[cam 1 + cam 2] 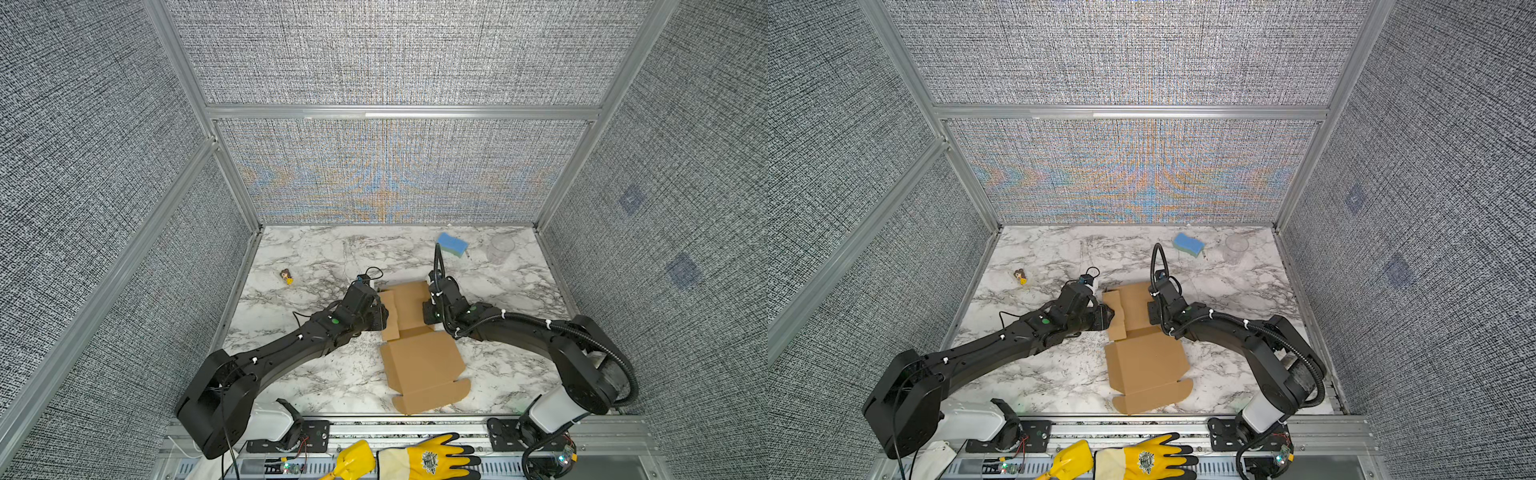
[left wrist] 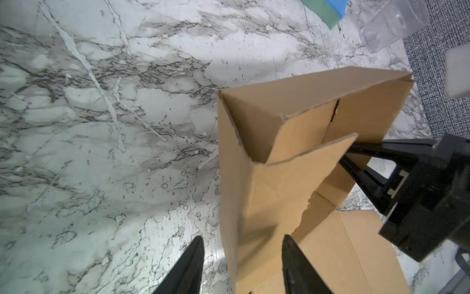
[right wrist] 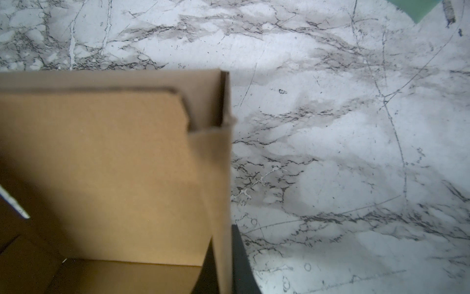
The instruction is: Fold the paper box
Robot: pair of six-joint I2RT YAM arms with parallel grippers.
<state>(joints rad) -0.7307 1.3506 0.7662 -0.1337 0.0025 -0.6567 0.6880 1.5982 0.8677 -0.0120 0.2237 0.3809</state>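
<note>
I will press the side flap by my left gripper down inside and pinch the side [image 2: 233,196] of the box with my left gripper, because that flap slants over the box's bottom.
The paper box [image 1: 409,305] is brown cardboard, partly folded, in the middle of the marble table in both top views. Its far half has raised side walls. Its lid panel [image 1: 424,365] lies flat toward the front edge. My left gripper [image 2: 243,245] is open and straddles the left side wall [image 2: 244,193], one finger outside and one inside. My right gripper [image 3: 223,245] is shut on the right side wall [image 3: 220,178], which is pinched between its fingers. In a top view the two grippers [image 1: 1108,318] [image 1: 1152,309] flank the box.
A blue sponge [image 1: 453,243] and a clear plastic cup [image 1: 500,249] sit at the back right. A small figurine [image 1: 286,276] lies at the left. Yellow gloves [image 1: 428,459] rest on the front rail. Grey fabric walls enclose three sides of the table.
</note>
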